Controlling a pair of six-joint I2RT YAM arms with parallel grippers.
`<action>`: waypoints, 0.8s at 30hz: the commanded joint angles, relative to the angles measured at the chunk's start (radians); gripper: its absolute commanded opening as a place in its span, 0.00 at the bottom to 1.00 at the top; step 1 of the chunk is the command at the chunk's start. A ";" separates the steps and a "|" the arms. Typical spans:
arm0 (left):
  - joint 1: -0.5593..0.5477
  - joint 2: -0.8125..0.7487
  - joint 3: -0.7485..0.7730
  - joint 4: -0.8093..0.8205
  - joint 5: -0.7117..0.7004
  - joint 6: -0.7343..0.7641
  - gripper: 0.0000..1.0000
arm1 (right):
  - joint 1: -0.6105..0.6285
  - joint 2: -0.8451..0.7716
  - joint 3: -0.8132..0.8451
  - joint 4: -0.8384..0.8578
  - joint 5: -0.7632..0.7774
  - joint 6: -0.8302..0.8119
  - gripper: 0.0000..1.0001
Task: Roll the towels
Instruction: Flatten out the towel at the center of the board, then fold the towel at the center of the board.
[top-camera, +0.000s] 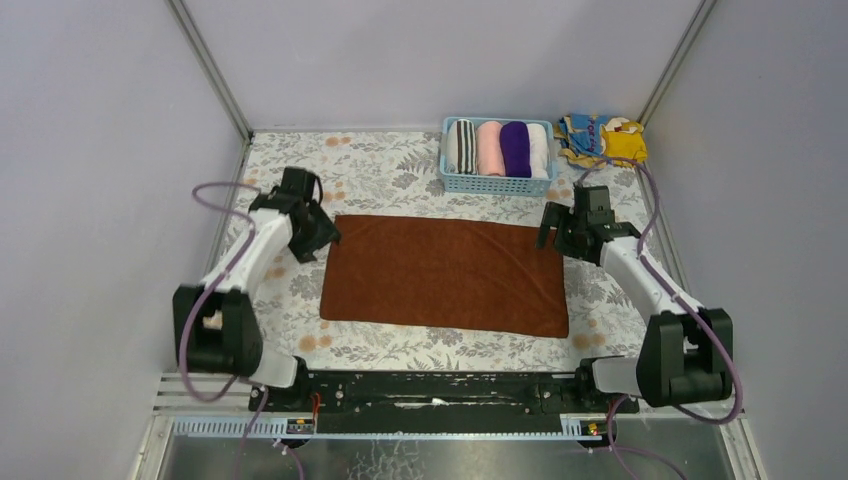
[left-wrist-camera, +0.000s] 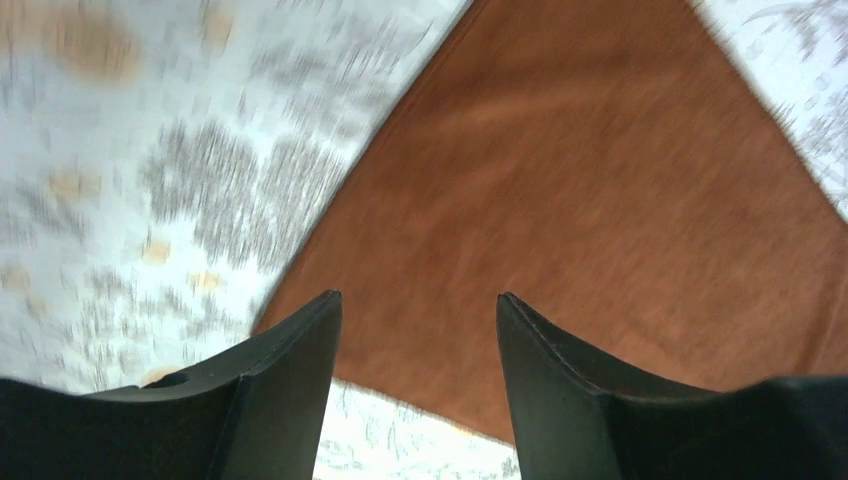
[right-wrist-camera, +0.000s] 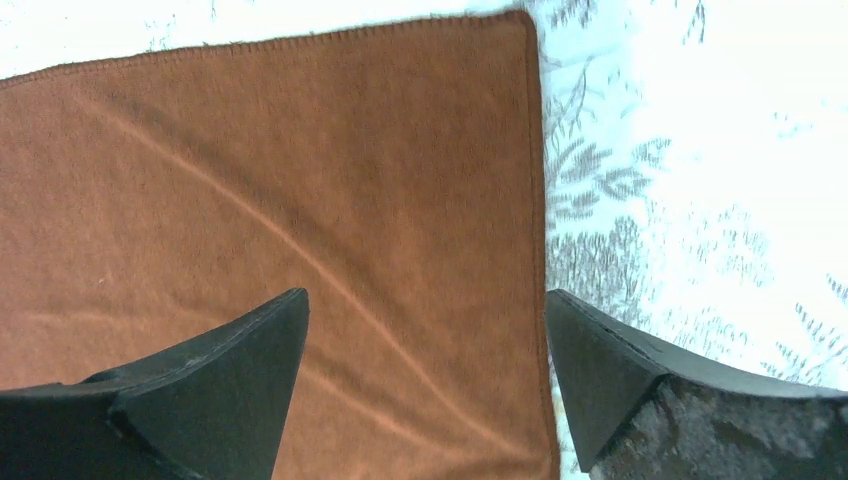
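Observation:
I need to close my left gripper on the brown towel's far corner (top-camera: 338, 218), the one that is farther from the patterned cloth.
A rust-brown towel (top-camera: 445, 272) lies spread flat in the middle of the table. A deep purple towel (top-camera: 515, 148) stands rolled in the blue basket. My left gripper (top-camera: 322, 234) hovers at the brown towel's far left corner, open, with that corner of the towel (left-wrist-camera: 560, 190) below its fingers and nothing between them (left-wrist-camera: 420, 298); this view is motion-blurred. My right gripper (top-camera: 558, 232) is over the far right corner, wide open (right-wrist-camera: 427, 295). One of its fingers is above the brown towel (right-wrist-camera: 300, 180), the other just past its hemmed right edge.
A blue basket (top-camera: 497, 184) at the back holds rolled striped, pink, purple and white towels. A yellow-and-blue patterned cloth (top-camera: 603, 138) lies bunched in the back right corner. A floral tablecloth (top-camera: 380, 168) covers the table, and enclosure walls stand on three sides.

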 joint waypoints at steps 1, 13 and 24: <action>0.013 0.252 0.228 0.036 -0.036 0.283 0.57 | -0.014 0.092 0.073 0.091 -0.010 -0.169 0.93; 0.036 0.606 0.555 0.115 0.135 0.665 0.48 | -0.022 0.152 0.053 0.318 -0.178 -0.220 0.90; 0.100 0.794 0.707 0.046 0.341 0.744 0.48 | -0.023 0.087 -0.016 0.398 -0.194 -0.214 0.88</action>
